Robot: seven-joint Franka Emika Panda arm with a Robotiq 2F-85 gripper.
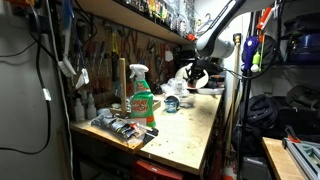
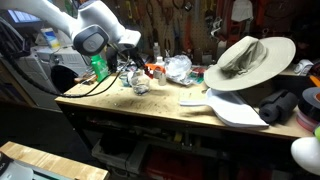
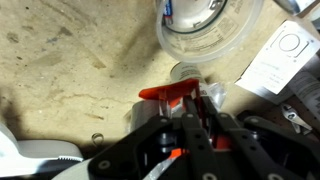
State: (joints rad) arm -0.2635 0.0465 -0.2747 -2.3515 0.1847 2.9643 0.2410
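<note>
The orange tool will be released from my gripper inside the wide, clear plastic cup (image 1: 185,97) (image 3: 207,22) that is at the far end of the workbench.
My gripper (image 3: 196,118) hangs low over the far end of the wooden workbench (image 3: 70,70). Its black fingers are drawn close together around a red and white object (image 3: 168,93) that is held above the bench. The gripper shows in both exterior views (image 1: 197,72) (image 2: 135,74). A clear plastic cup (image 3: 210,28) stands upright just beyond the fingertips. A white box (image 3: 280,60) sits to the right of it. How the fingers touch the object is partly hidden by the fingers themselves.
A green spray bottle (image 1: 142,98) (image 2: 99,66) stands on the bench near a packet of tools (image 1: 122,127). A wide-brimmed hat (image 2: 248,60), a white dustpan (image 2: 235,108) and crumpled clear plastic (image 2: 178,67) lie further along. Shelves and hanging tools crowd the wall behind.
</note>
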